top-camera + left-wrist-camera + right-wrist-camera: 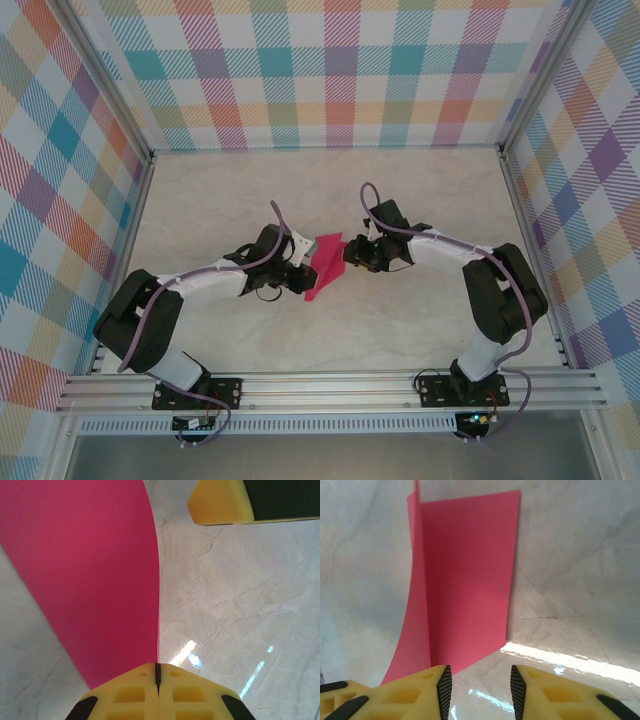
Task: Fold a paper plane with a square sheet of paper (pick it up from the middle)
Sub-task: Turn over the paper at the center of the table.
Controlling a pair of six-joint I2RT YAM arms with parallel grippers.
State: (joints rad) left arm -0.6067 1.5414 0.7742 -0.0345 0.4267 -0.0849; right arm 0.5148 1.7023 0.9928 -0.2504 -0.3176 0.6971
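Note:
The paper's flap is standing open, and only my left gripper is on the flap's edge. So my right gripper will first pinch the near end of the flap's raised edge (431, 661).
The crimson-pink square sheet of paper (328, 265) is lifted off the table between my two grippers, bent along a lengthwise fold. My left gripper (303, 256) is shut on its edge. In the left wrist view the sheet (90, 570) rises from the closed yellow jaws of the left gripper (158, 672). My right gripper (352, 256) is open just to the right of the paper. In the right wrist view the folded sheet (465, 580) stands ahead and to the left, and the right gripper (481, 685) has nothing between its fingers. The paper is still being folded.
The pale marble tabletop (420, 330) lies under both arms. Metal-framed walls with a checked pattern (330, 70) close in the back and sides. One finger of the right gripper (220, 502) shows at the top of the left wrist view.

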